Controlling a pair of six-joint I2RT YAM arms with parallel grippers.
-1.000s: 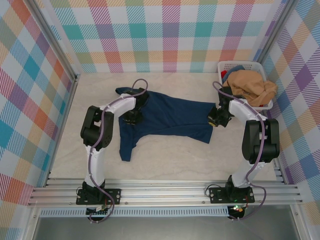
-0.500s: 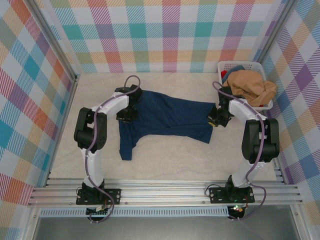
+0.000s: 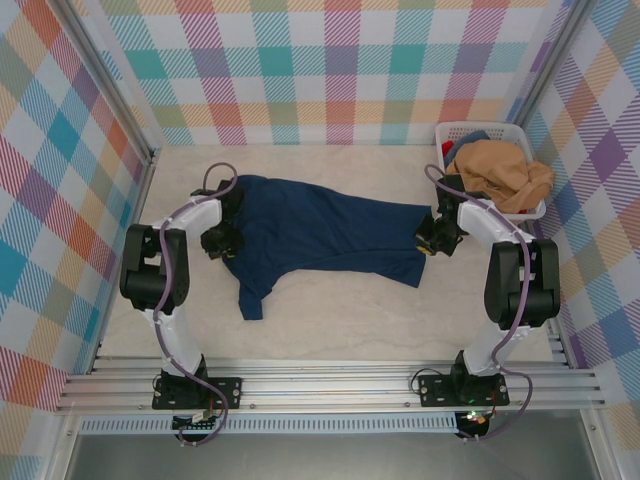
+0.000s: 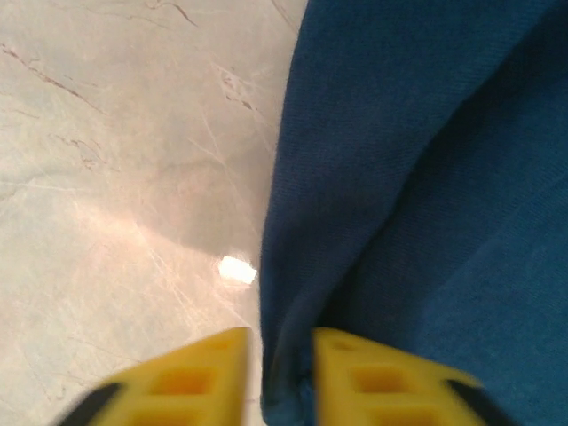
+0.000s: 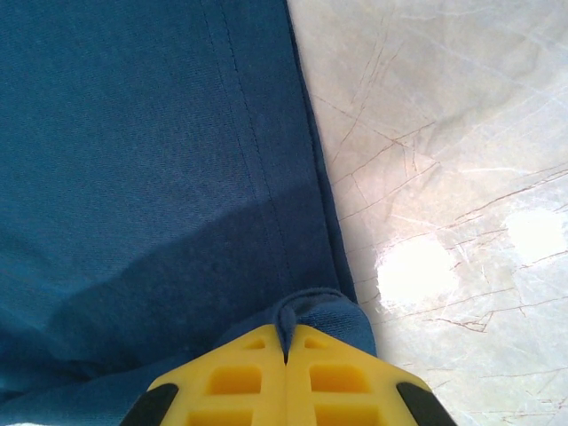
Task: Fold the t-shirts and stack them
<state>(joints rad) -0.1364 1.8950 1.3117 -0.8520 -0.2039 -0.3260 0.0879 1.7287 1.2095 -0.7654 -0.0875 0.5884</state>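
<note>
The navy blue t-shirt's fold has my left gripper's fingers standing apart around it, so I should take a tight pinch of its edge (image 4: 272,288) before both grippers lift it open.
The navy blue t-shirt (image 3: 330,232) lies stretched across the middle of the table, one part trailing toward the front (image 3: 255,290). My left gripper (image 3: 222,243) is at its left edge. In the left wrist view a fold of the navy cloth (image 4: 426,177) runs down between the yellow fingers (image 4: 191,377), which are closed on it with a narrow gap. My right gripper (image 3: 430,240) is at the shirt's right edge, shut tight (image 5: 285,351) on a pinch of hem (image 5: 319,306). The tan-orange t-shirt (image 3: 500,172) is heaped in the basket.
The white slotted basket (image 3: 455,131) stands at the back right corner, close behind my right arm. Plaid walls enclose the table on three sides. Bare pale tabletop (image 3: 340,320) lies in front of the shirt.
My left gripper has moved left toward the wall, pulling the navy shirt's left side with it and stretching the cloth out. The right gripper has held still.
</note>
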